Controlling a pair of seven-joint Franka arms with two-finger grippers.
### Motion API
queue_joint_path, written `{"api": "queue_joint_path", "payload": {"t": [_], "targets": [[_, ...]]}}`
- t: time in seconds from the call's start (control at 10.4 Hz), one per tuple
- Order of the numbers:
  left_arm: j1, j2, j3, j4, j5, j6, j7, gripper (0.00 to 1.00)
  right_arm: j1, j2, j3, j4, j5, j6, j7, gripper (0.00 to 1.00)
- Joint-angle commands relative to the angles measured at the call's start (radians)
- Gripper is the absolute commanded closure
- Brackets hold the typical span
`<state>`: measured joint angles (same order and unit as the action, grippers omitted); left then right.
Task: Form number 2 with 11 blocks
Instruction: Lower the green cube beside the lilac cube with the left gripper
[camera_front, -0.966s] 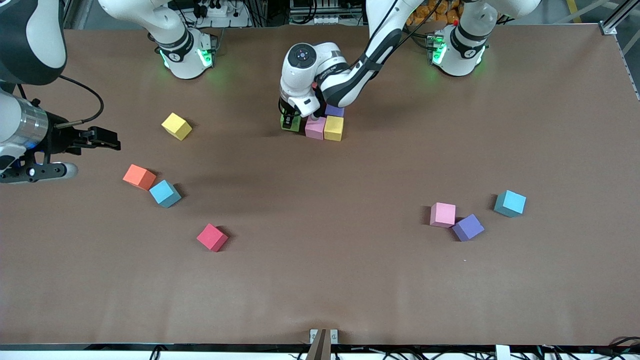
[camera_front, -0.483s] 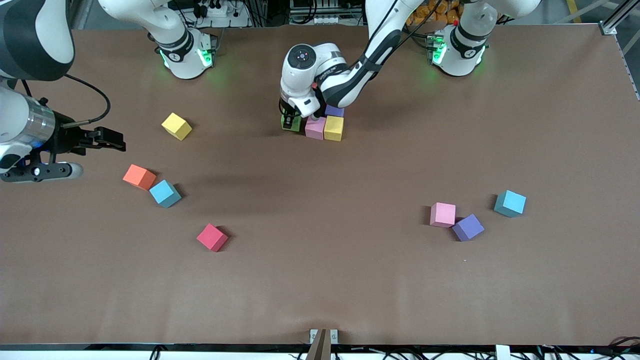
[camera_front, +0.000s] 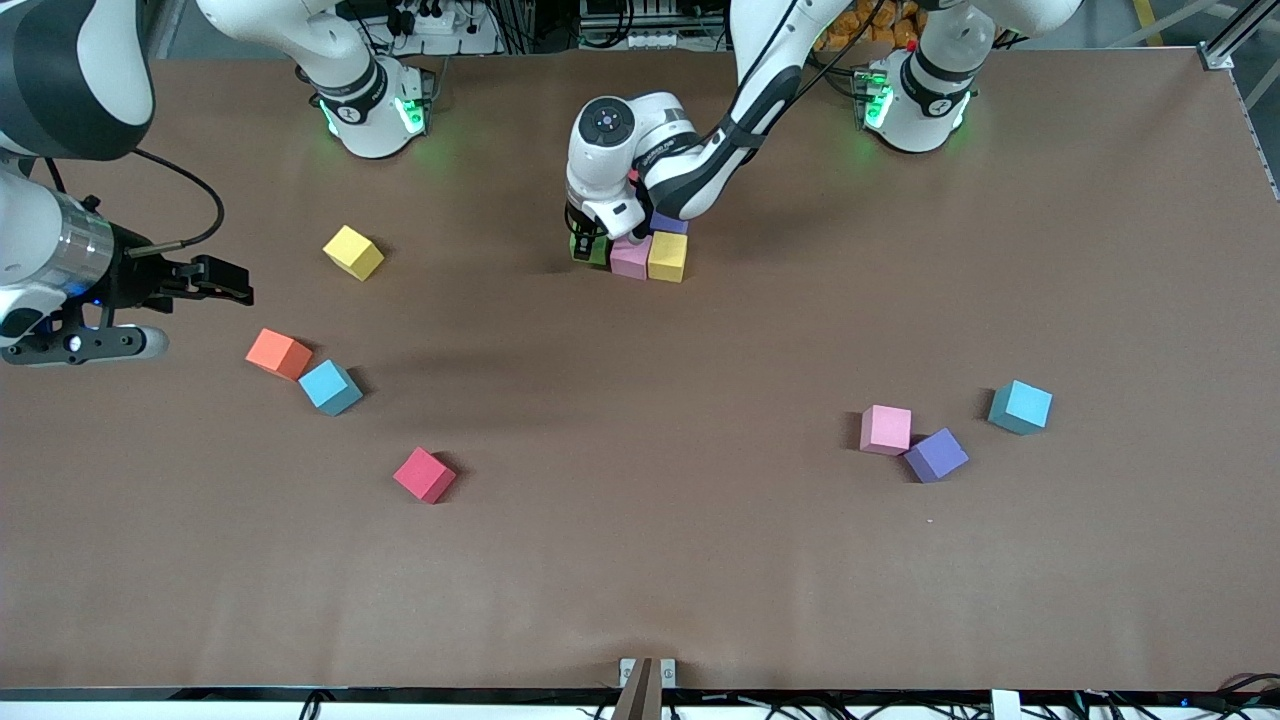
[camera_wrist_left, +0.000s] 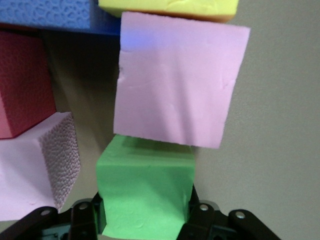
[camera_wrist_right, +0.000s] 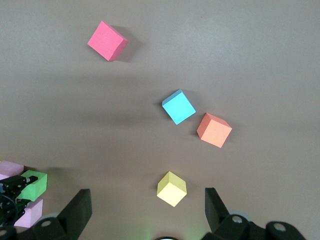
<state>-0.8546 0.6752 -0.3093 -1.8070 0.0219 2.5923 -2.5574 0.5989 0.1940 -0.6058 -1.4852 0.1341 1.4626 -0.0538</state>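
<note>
Next, my left gripper releases the green block (camera_front: 596, 259) (camera_wrist_left: 156, 184) on the table so that it sits right next to the pink block that is beside the yellow block.
My left gripper (camera_front: 590, 246) is down at the table, shut on a green block (camera_wrist_left: 145, 192) that stands against a pink block (camera_wrist_left: 180, 82). That pink block (camera_front: 630, 257) belongs to a small touching cluster near the bases, with a yellow block (camera_front: 667, 256) and a purple block (camera_front: 668, 222); a red block (camera_wrist_left: 22, 85) and a second pink block (camera_wrist_left: 35, 170) show beside them. This cluster is all that shows of the number 2. My right gripper (camera_front: 222, 280) hangs open, high over a loose yellow block (camera_wrist_right: 171, 188).
Toward the right arm's end lie loose blocks: yellow (camera_front: 353, 252), orange (camera_front: 279, 354), teal (camera_front: 330, 387) and red (camera_front: 424, 475). Toward the left arm's end sit a pink (camera_front: 886, 430), a purple (camera_front: 936, 455) and a teal block (camera_front: 1020, 407).
The left gripper has nudged the green block a little closer to the pink one. The right gripper drifted slightly toward the table's middle, still open.
</note>
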Motion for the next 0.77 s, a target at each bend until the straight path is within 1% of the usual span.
{"api": "queue_joint_path", "payload": {"t": [0.0,0.19,0.68], "targets": [[0.002,-0.011,0.013,-0.012,0.084,-0.017,-0.033,1.0,-0.005,0.002,0.003,0.017,-0.018,-0.005,0.04,0.0],[0.006,-0.009,0.013,-0.012,0.09,-0.017,-0.035,1.0,-0.007,0.001,0.017,0.017,-0.022,-0.004,0.04,0.0],[0.008,-0.011,0.013,-0.02,0.09,-0.017,-0.035,1.0,-0.025,0.002,0.018,0.017,-0.011,-0.005,0.032,0.0]]}}
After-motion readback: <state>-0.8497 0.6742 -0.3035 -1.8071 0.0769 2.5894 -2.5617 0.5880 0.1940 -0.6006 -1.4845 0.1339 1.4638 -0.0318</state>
